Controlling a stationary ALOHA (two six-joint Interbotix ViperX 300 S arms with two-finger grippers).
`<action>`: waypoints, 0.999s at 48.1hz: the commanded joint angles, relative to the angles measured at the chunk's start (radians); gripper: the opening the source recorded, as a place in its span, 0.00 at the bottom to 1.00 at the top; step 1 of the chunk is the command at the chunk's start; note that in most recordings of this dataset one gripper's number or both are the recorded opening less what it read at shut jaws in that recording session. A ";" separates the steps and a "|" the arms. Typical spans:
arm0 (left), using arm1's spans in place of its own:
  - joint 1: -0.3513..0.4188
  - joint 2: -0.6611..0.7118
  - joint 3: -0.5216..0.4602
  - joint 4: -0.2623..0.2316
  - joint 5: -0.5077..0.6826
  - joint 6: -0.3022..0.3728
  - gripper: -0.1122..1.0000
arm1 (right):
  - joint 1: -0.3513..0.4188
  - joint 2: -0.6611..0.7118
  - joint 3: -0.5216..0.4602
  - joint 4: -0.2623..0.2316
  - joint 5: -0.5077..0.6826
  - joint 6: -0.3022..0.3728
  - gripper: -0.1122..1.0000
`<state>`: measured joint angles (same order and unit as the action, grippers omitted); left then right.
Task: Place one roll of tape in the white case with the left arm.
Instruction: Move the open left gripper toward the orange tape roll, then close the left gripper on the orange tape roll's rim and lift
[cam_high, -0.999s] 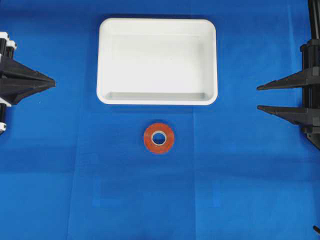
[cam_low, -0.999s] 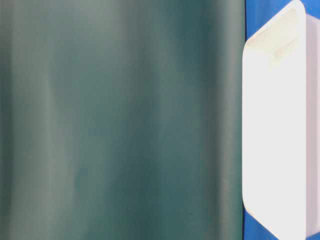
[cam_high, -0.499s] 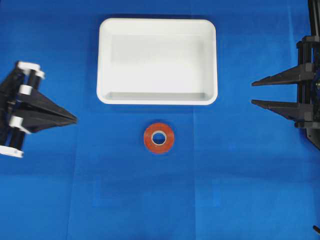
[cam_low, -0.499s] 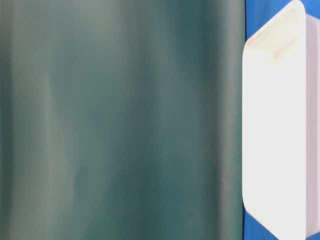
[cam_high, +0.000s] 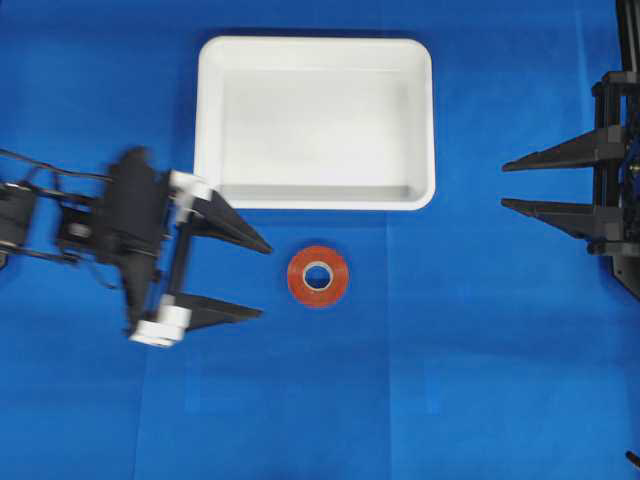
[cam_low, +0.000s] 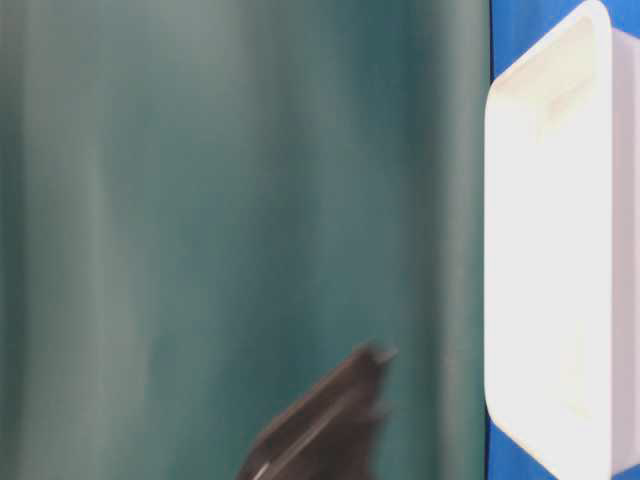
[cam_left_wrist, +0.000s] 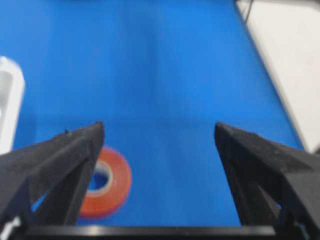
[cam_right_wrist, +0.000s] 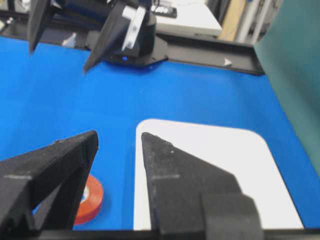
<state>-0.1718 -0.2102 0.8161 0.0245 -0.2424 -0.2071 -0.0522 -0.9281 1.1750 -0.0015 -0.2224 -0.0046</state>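
My left gripper is going to grip the side of the roll of tape (cam_high: 318, 298) (cam_left_wrist: 121, 179) farthest from the white case, with a finger in the roll's hole.
An orange-red roll of tape (cam_high: 318, 276) lies flat on the blue cloth just below the white case (cam_high: 205, 120), which holds nothing. My left gripper (cam_high: 266, 281) stands open a short way left of the roll, its two tips pointing at it and apart from it. In the left wrist view the roll of tape (cam_left_wrist: 112, 184) shows partly behind the left finger (cam_left_wrist: 60, 160); nothing sits in my left gripper (cam_left_wrist: 159, 131). My right gripper (cam_high: 505, 186) is open at the far right edge, empty. From the right wrist view the roll of tape (cam_right_wrist: 91, 199) and the white case (cam_right_wrist: 225, 165) lie beyond my right gripper (cam_right_wrist: 119, 135).
Blue cloth covers the table. The table-level view is mostly filled by a green curtain (cam_low: 240, 200), with the white case (cam_low: 545, 250) at its right and a blurred dark part of the left arm (cam_low: 320, 425) at the bottom. A black frame (cam_right_wrist: 200, 47) borders the cloth's far end.
The left arm has swung in from the left edge toward the roll of tape, and its gripper has gone from shut to wide open. The right gripper, roll and case stay put.
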 joint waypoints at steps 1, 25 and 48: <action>-0.006 0.072 -0.109 0.003 0.120 -0.006 0.88 | -0.003 0.005 -0.026 0.000 0.005 -0.002 0.00; -0.008 0.434 -0.402 0.003 0.462 -0.018 0.88 | -0.005 0.006 -0.023 0.000 0.051 0.000 0.00; 0.025 0.512 -0.456 0.011 0.578 -0.044 0.77 | -0.005 0.014 -0.018 0.000 0.058 0.002 0.00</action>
<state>-0.1565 0.3175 0.3835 0.0291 0.3007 -0.2470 -0.0552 -0.9235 1.1750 -0.0015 -0.1595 -0.0061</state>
